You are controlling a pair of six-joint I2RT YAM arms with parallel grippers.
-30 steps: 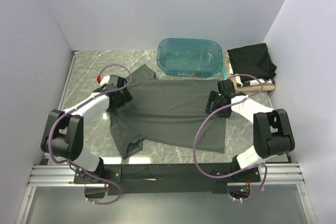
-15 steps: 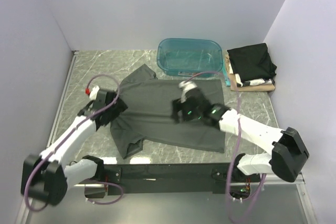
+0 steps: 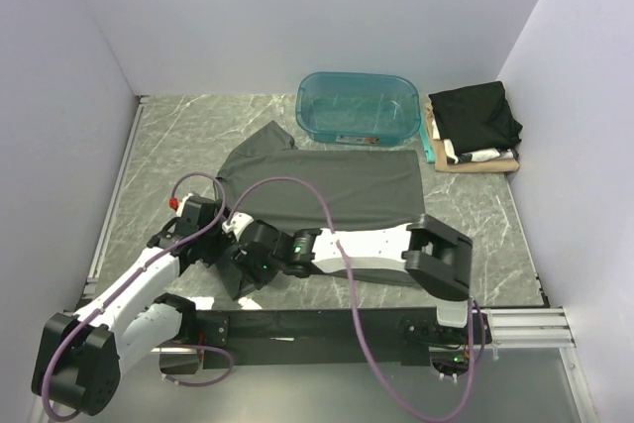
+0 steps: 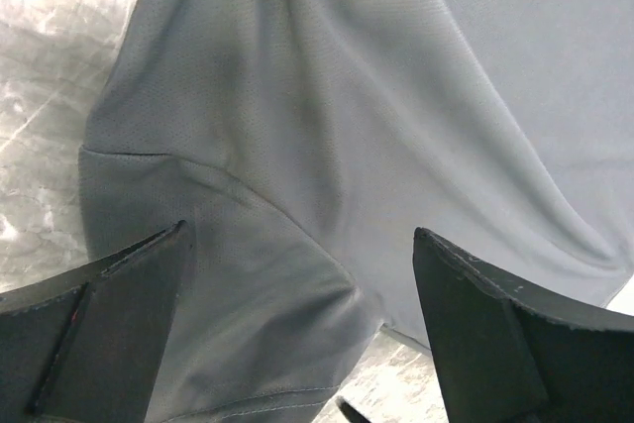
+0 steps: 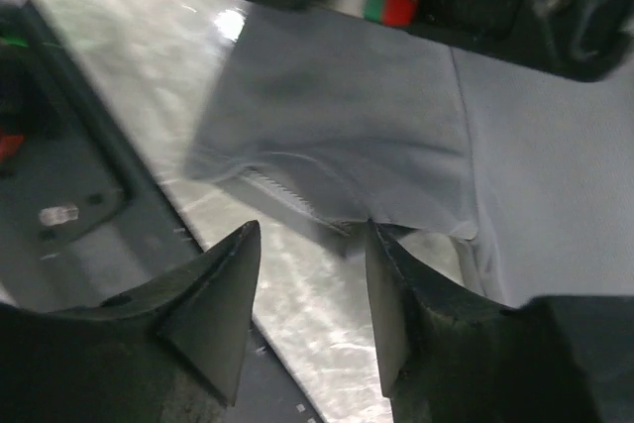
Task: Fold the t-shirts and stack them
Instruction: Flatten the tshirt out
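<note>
My left gripper is going to close on the neck-side corner of the near sleeve's hem (image 3: 235,297) on the charcoal-grey t-shirt, beside the black base rail.
A dark charcoal-grey t-shirt (image 3: 337,190) lies spread flat in the middle of the table, its neck end to the left. My left gripper (image 3: 210,245) is open and hovers over the near-left sleeve (image 4: 248,274), fingers wide apart with cloth between them. My right gripper (image 3: 246,264) has reached across to the same sleeve and is closing; its fingertips straddle the sleeve's hem (image 5: 297,200) just above the table. A folded black t-shirt (image 3: 475,114) lies on top of folded white and tan ones (image 3: 485,159) at the back right.
A translucent teal tub (image 3: 357,106) stands at the back, touching the shirt's far edge. The right arm (image 3: 376,250) lies low across the shirt's near edge. The black base rail (image 3: 327,324) runs along the near edge. White walls close in the left, back and right.
My right arm has swung from the shirt's right side across to its near-left sleeve. My left gripper has moved nearer along the shirt's left edge. The shirt's right side now lies flat.
</note>
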